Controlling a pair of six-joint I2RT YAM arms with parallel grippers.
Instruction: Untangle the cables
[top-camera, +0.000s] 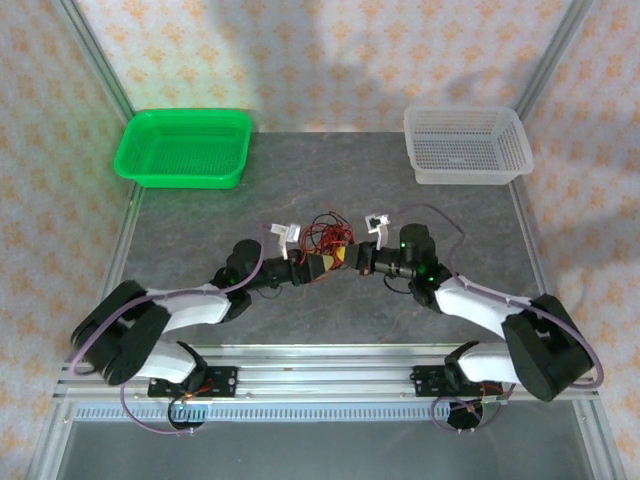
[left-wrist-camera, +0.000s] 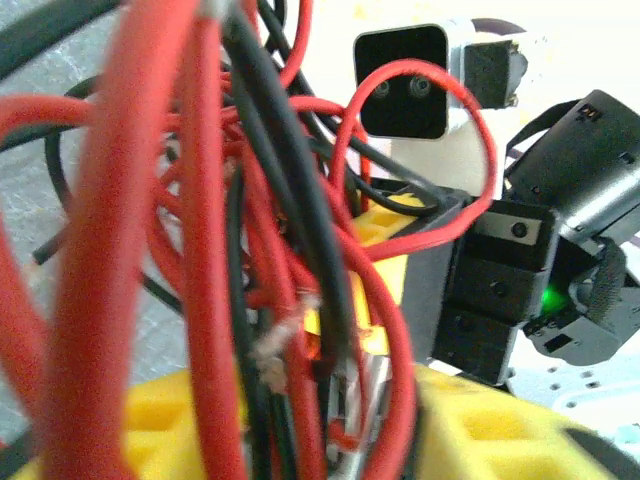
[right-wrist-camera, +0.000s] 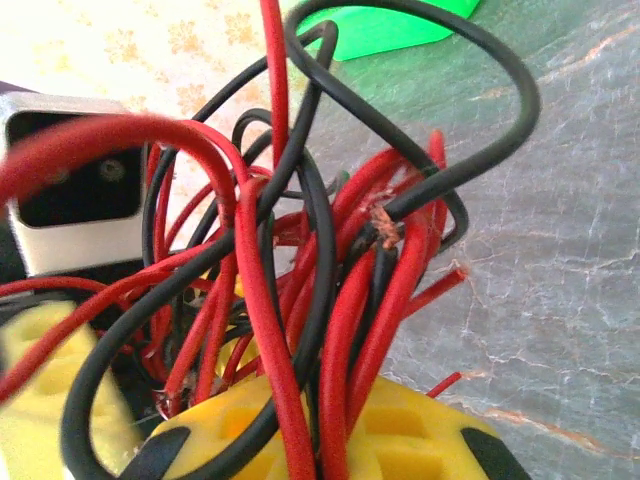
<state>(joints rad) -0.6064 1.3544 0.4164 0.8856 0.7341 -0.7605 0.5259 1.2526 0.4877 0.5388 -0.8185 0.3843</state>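
Note:
The cables are bunched up where my two grippers meet, so I need to take hold of strands of cable at the tangle's near edge (top-camera: 308, 243) with my left gripper and pull away from my right gripper.
The cables (top-camera: 328, 234) are a fist-sized tangle of thin red and black wires at the middle of the table, held up between my two grippers. My right gripper (top-camera: 347, 258) comes in from the right. In the right wrist view its yellow fingers (right-wrist-camera: 430, 430) are pressed together on a bunch of red and black strands (right-wrist-camera: 340, 300), so the right gripper (right-wrist-camera: 335, 425) is shut on them. My left gripper (top-camera: 316, 265) meets it from the left. Its yellow fingers (left-wrist-camera: 490, 430) stand apart, with cables (left-wrist-camera: 250, 250) running loosely through the left gripper (left-wrist-camera: 330, 430).
A green basket (top-camera: 185, 148) stands at the back left and a white mesh basket (top-camera: 466, 146) at the back right of the grey table (top-camera: 200, 235). An aluminium rail (top-camera: 320, 372) carrying the arm bases runs along the near edge.

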